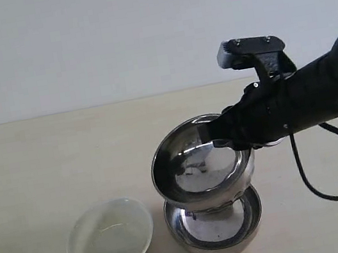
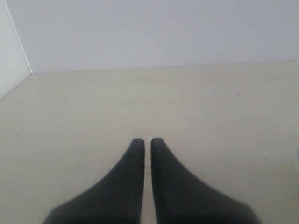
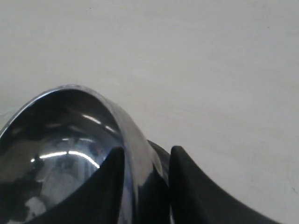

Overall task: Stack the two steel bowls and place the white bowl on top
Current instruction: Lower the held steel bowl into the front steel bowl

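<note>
Next, my right gripper lets go of the tilted steel bowl inside the lower steel bowl (image 1: 210, 206), next to the white bowl.
One steel bowl (image 1: 215, 226) rests on the table near the front. Just above it, tilted toward the camera, hangs the second steel bowl (image 1: 194, 161), its base close to the lower one's rim. My right gripper (image 1: 225, 135) is shut on the far rim of this bowl; in the right wrist view the gripper (image 3: 145, 154) has one finger inside the bowl (image 3: 60, 140) and one outside. The white bowl (image 1: 109, 237) sits upright on the table to the left of the steel bowls. My left gripper (image 2: 147, 142) is shut and empty over bare table, out of the exterior view.
The beige table (image 1: 46, 166) runs back to a pale wall. A black cable (image 1: 314, 180) hangs from the right arm to the right of the bowls.
</note>
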You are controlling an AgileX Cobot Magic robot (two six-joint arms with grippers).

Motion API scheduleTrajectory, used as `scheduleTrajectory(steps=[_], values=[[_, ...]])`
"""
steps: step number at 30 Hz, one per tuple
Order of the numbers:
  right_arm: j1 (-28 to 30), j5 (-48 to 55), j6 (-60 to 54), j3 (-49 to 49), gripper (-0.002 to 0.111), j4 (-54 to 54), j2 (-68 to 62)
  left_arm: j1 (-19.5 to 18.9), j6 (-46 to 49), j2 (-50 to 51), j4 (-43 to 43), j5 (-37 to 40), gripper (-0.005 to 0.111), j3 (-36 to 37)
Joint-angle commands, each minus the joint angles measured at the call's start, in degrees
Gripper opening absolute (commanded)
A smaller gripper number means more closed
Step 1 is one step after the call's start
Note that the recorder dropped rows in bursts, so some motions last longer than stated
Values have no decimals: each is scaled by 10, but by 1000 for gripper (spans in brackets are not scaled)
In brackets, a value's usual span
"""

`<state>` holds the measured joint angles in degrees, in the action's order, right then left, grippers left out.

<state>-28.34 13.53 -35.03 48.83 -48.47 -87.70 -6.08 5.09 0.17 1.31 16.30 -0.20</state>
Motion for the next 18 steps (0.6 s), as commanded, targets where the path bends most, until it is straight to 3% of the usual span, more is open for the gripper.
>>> scheduleTrajectory(steps=[1,18], values=[[-8,-23,19,-1,0,-6,-36,0,-6,-2,2,0,4,2],[-8,-5,4,-1,0,-4,-78,0,-6,-2,2,0,4,2]])
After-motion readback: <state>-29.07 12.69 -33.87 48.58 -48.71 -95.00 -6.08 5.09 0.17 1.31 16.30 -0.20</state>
